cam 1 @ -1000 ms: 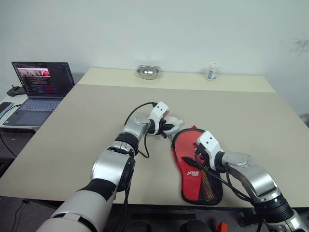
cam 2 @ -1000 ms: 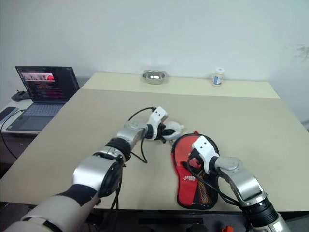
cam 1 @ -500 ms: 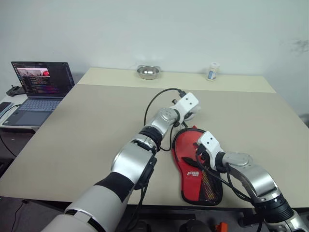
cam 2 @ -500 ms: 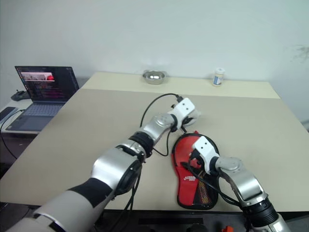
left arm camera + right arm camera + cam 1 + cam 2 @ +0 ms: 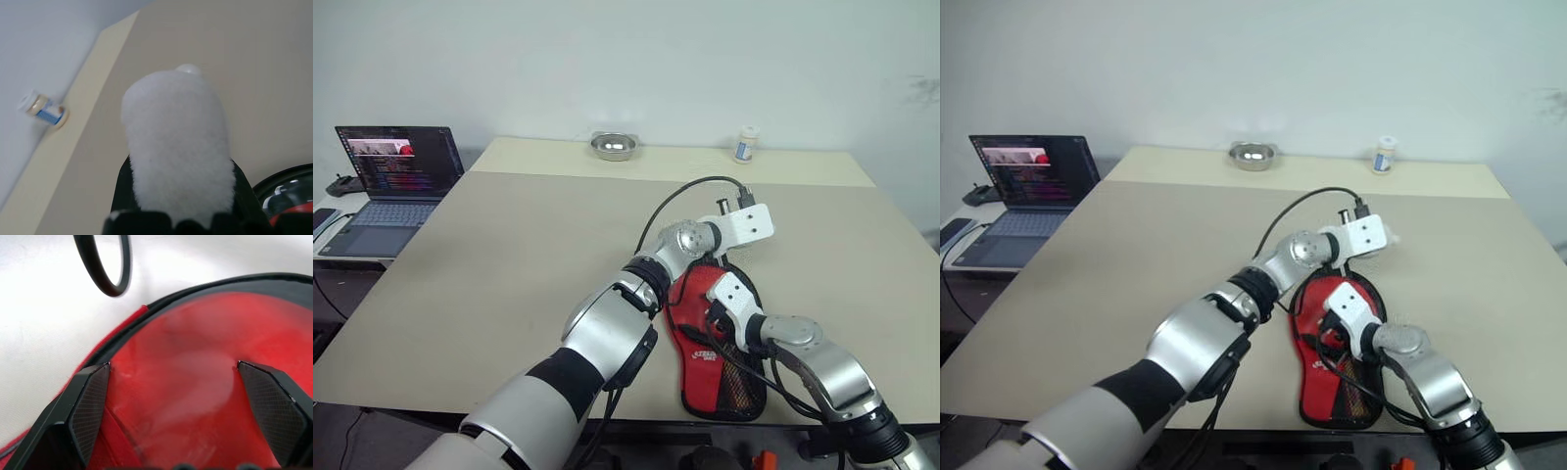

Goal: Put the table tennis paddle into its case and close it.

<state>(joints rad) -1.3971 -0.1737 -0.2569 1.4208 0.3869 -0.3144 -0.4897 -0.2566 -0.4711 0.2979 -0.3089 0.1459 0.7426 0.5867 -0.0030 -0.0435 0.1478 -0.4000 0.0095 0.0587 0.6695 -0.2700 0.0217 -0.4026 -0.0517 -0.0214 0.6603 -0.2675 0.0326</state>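
The robot's left gripper will set the white fluffy object, now hanging above the table, down on the bare table [image 5: 765,269] next to the far end of the case.
The case [image 5: 720,367] lies near the table's front edge, red with a white logo and black mesh, edged in black. My right gripper [image 5: 173,367] is open over its round end, fingers [image 5: 88,401] spread wide above a smooth red surface [image 5: 195,372]. Whether that surface is the table tennis paddle's face or the case's fabric I cannot tell; no handle shows. My left gripper [image 5: 1386,238] hangs above the table just beyond the case's far end, shut on a white fluffy object [image 5: 176,147].
A metal bowl [image 5: 614,146] and a small white bottle [image 5: 744,144] stand at the table's far edge. An open laptop [image 5: 396,186] sits on a side table to the left. A black cable [image 5: 102,264] loops from the left wrist.
My left arm swung right and upward with the white fluffy object, from left of the case to beyond its far end, rolling as it went. The right gripper stayed put.
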